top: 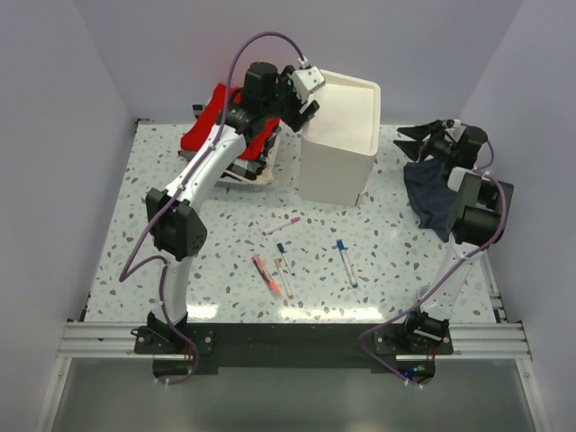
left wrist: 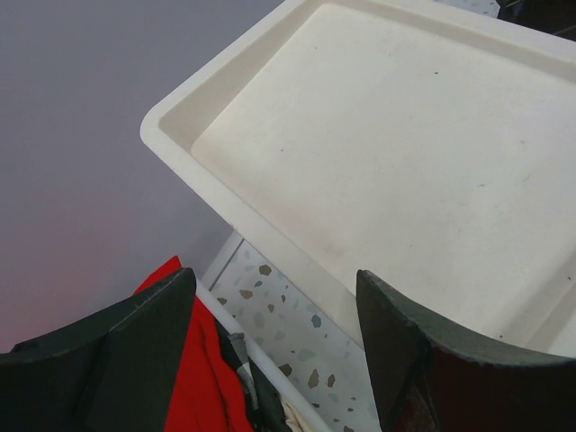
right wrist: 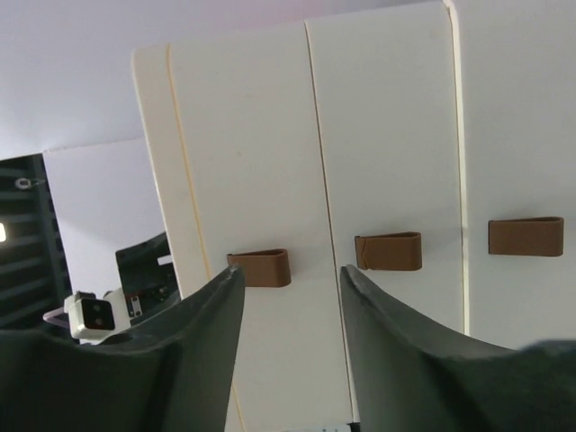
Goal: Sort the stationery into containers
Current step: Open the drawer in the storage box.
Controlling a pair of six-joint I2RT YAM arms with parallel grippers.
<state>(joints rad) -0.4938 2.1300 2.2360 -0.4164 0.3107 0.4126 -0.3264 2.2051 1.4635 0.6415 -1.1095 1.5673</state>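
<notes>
My right gripper has the shut top drawer's brown handle off-centre between its fingers. I will line up, grip the handle (right wrist: 260, 268) and pull before I sort the pens.
The containers are the drawers of a tall white box unit (top: 337, 135) at the back middle of the table. My left gripper (top: 304, 106) hovers open over its top left corner, and the left wrist view shows the unit's white top (left wrist: 405, 153) past the open gripper (left wrist: 274, 288), which holds nothing. My right gripper (top: 407, 147) stands open to the right of the unit. It (right wrist: 292, 279) faces closed drawer fronts with brown handles (right wrist: 259, 267). On the table lie a pink-capped pen (top: 282, 224), a blue-capped pen (top: 283, 261), an orange-red marker (top: 265, 273) and another blue-capped pen (top: 346, 263).
A stack of red and checked cloths (top: 216, 121) lies left of the unit, under my left arm; its red fold (left wrist: 193, 360) shows by the left finger. A dark blue-grey cloth (top: 432, 193) lies below my right gripper. Grey walls close in the table on three sides.
</notes>
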